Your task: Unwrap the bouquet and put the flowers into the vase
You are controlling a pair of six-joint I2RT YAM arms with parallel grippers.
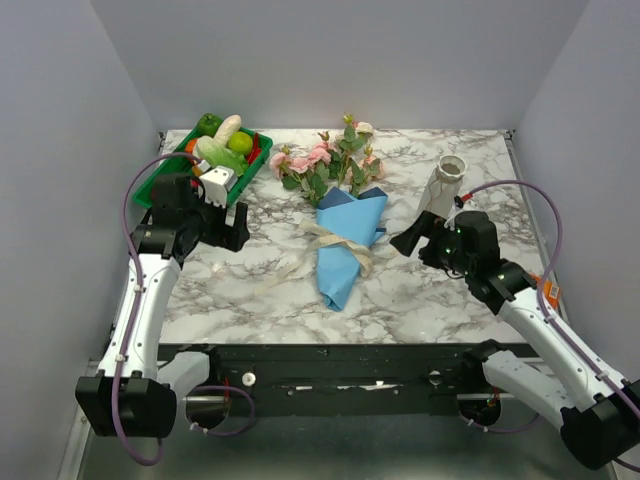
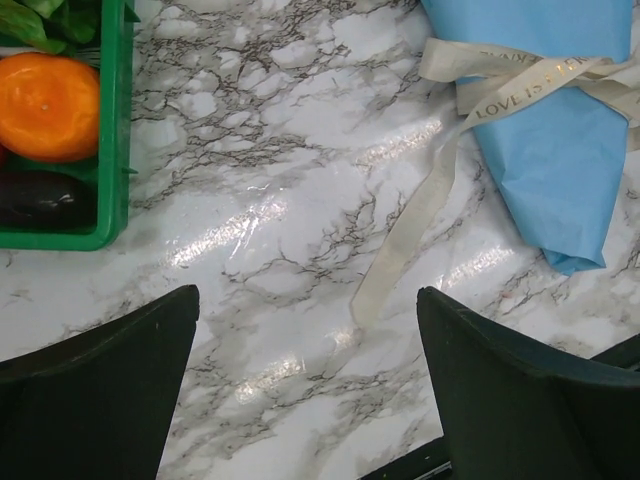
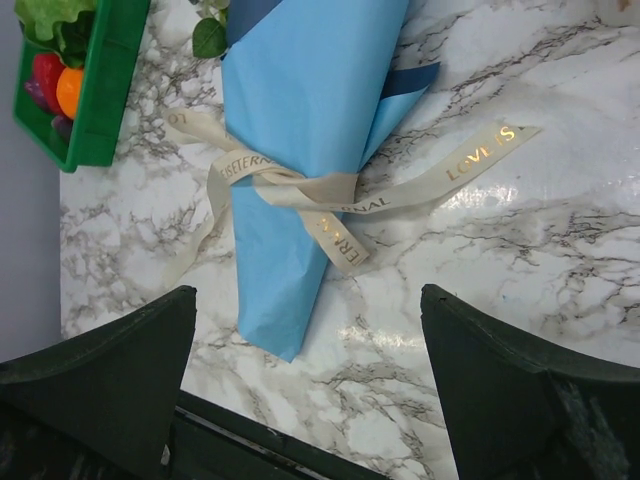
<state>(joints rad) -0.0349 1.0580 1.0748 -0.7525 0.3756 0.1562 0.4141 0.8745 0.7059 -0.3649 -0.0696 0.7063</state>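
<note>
The robot's left gripper needs to next go to the beige ribbon's long loose end (image 1: 284, 272) (image 2: 403, 242), on the green tray's side of the bouquet, and close partway along it.
The bouquet (image 1: 345, 240) lies in the middle of the marble table, its blue paper cone (image 3: 300, 150) pointing toward the near edge. A beige ribbon (image 3: 330, 195) is tied round the cone, with loose ends trailing left (image 2: 400, 240) and right. Pink and cream flowers (image 1: 330, 160) with green leaves stick out at the far end. The pale vase (image 1: 445, 185) stands at the back right. My left gripper (image 1: 238, 228) hovers open to the left of the bouquet (image 2: 550, 130), holding nothing. Just in front of the vase, my right gripper (image 1: 405, 240) is open and holds nothing.
A green tray (image 1: 160, 175) of vegetables and fruit sits at the back left corner, seen also in the left wrist view as the tray (image 2: 112, 150) with an orange (image 2: 45, 105). The table's near edge (image 3: 300, 440) runs just below the cone's tip.
</note>
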